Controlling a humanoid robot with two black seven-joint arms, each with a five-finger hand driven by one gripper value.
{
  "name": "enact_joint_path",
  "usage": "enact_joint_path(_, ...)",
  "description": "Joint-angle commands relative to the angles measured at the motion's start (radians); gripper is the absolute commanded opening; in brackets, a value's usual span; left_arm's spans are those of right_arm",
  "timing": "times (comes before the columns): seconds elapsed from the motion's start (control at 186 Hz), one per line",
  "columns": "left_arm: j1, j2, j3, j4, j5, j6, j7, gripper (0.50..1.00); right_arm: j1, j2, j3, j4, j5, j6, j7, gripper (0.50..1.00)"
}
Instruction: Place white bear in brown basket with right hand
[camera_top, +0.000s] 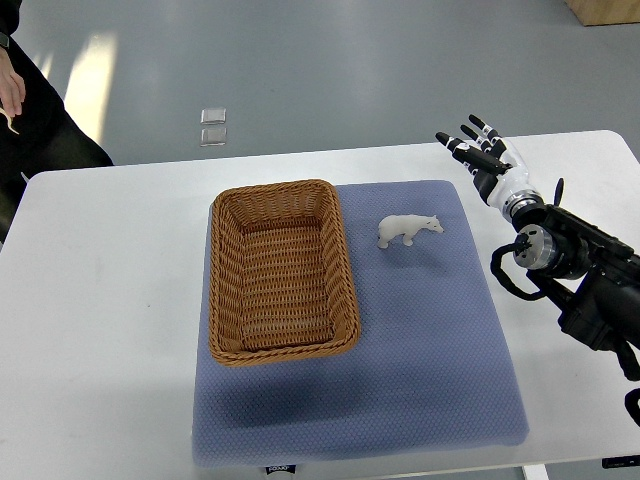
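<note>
My right gripper is to go to the white bear and close across the middle of its body (408, 226), so it can carry it to the brown basket.
A small white bear (408, 229) stands on the blue mat (430, 330), just right of the brown wicker basket (283, 270). The basket holds nothing. My right hand (476, 150) is at the mat's far right corner, above and to the right of the bear, apart from it. Its fingers are spread and hold nothing. Its arm (580, 265) comes in from the right edge. The left arm is out of view.
The mat lies on a white table (100, 300). A person's dark sleeve and hand (20, 100) show at the top left, off the table. A small clear object (213, 127) lies on the floor beyond the table.
</note>
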Motion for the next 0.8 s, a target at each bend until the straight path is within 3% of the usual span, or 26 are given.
enact_joint_path(0.0, 0.001, 0.000, 0.000, 0.000, 0.000, 0.000, 0.000, 1.000, 0.000, 0.003, 0.000, 0.000, 0.000, 0.000, 0.000, 0.926)
enact_joint_path(0.796, 0.002, 0.000, 0.002, -0.003, 0.000, 0.000, 0.000, 1.000, 0.012, -0.017, -0.018, -0.014, -0.009, 0.002, -0.002, 0.928)
